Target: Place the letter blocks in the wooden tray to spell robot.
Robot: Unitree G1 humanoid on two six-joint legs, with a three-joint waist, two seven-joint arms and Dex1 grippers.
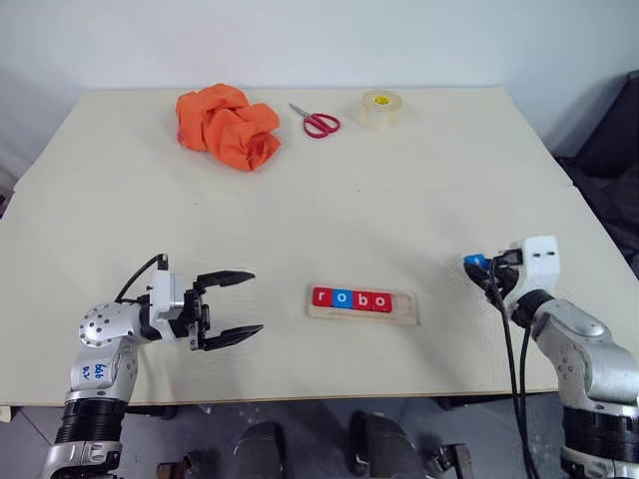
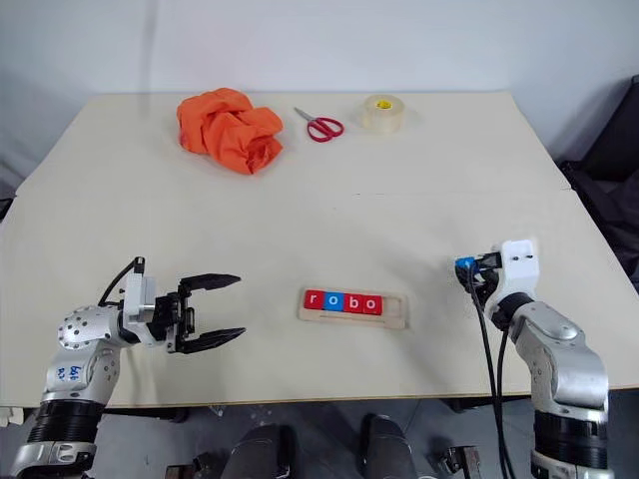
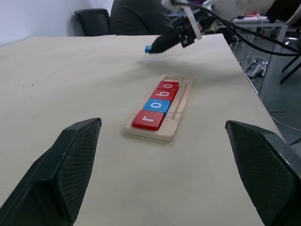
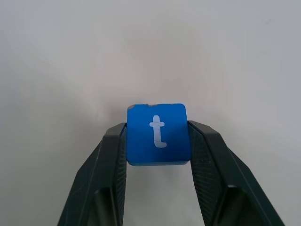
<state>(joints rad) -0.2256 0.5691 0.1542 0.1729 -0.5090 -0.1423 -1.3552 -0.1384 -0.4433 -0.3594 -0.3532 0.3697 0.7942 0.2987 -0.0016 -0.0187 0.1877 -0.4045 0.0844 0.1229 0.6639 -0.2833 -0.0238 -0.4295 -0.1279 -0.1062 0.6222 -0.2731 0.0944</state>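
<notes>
Next, I set the blue t block down and pinch its top and bottom edges [image 4: 157, 106], as my right gripper covers its side that must meet the red o.
The wooden tray [image 1: 405, 307] lies near the table's front edge, midway between my arms. Four letter blocks sit in a row in its groove: a red r [image 1: 321, 296], a blue o [image 1: 342, 298], a red b [image 1: 361, 299] and a red o [image 1: 380, 301]. The tray's right end is bare. My right gripper [image 1: 480, 265] is shut on a blue t block [image 4: 157, 134] and holds it a little above the table, to the right of the tray. My left gripper [image 1: 257, 300] stands open to the left of the tray, pointing at it with nothing between its fingers.
At the back of the table lie a crumpled orange cloth [image 1: 228, 126], red-handled scissors [image 1: 316, 122] and a roll of clear tape [image 1: 380, 109]. Black cables [image 1: 504, 339] hang along my right arm. A dark chair [image 1: 614, 140] stands off the table's right side.
</notes>
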